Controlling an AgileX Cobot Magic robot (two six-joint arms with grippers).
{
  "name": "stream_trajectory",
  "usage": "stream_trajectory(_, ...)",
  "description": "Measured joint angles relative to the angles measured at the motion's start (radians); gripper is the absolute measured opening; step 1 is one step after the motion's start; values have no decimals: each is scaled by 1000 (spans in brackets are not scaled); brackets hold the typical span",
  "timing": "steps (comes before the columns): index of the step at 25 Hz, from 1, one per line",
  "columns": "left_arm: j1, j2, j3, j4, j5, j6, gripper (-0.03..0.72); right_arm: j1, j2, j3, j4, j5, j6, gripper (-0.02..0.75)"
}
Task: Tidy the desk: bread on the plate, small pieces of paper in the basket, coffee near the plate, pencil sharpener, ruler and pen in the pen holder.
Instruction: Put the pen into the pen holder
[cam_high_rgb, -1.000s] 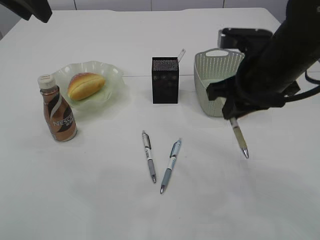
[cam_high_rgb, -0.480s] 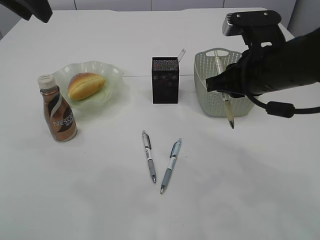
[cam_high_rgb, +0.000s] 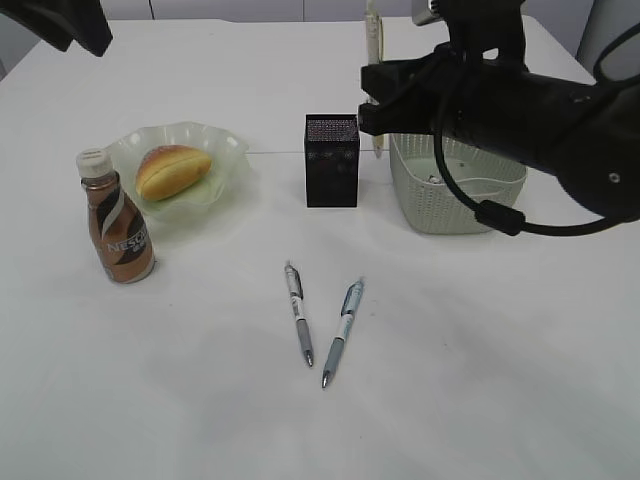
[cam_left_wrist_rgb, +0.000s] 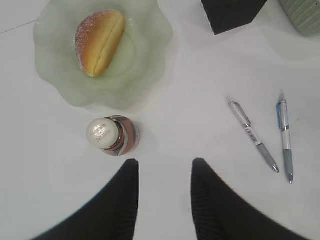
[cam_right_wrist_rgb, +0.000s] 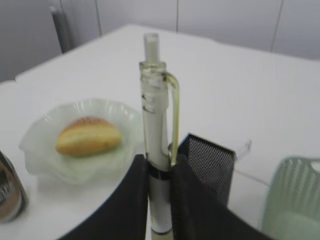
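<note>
Next, my right gripper releases the clear pen inside the black mesh pen holder (cam_high_rgb: 332, 140) (cam_right_wrist_rgb: 206, 159), which is between the plate and the basket. The pen is now held upright but is still short of the holder.
My right gripper (cam_right_wrist_rgb: 160, 165) is shut on a clear pen (cam_right_wrist_rgb: 155, 125), held upright, above and just right of the black mesh pen holder (cam_high_rgb: 331, 160). A clear ruler (cam_right_wrist_rgb: 243, 147) sticks out of the holder. Two more pens (cam_high_rgb: 298, 312) (cam_high_rgb: 342, 330) lie on the desk (cam_high_rgb: 500, 380) in front of it. The bread (cam_high_rgb: 172, 170) rests on the wavy green plate (cam_high_rgb: 225, 150), and the coffee (cam_high_rgb: 118, 220) stands close by. My left gripper (cam_left_wrist_rgb: 165, 162) hangs open and empty high above the coffee (cam_left_wrist_rgb: 105, 132). The pencil sharpener and paper pieces are out of view.
The perforated green basket (cam_high_rgb: 460, 195) stands right of the pen holder, partly behind my right arm (cam_high_rgb: 540, 100). The left arm (cam_high_rgb: 70, 25) shows only at the top left corner.
My right gripper has carried the pen up and to the left, from in front of the basket to beside the pen holder, turning it upright. The left arm has stayed put.
</note>
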Motion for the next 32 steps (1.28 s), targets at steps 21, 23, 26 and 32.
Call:
stream_trajectory(21,0,12,0,11,0,0,245,-7,449,-382,181,-344,-184,88)
stream_trajectory(23,0,12,0,12,0,0,245,-10,485,-433,186,-342,-187,88)
stream_trajectory(26,0,12,0,12,0,0,244,-11,536,-503,209,-311,-187,88)
stream_trajectory(32,0,12,0,14,0,0,243,-32,613,-605,230,-211,-189,88)
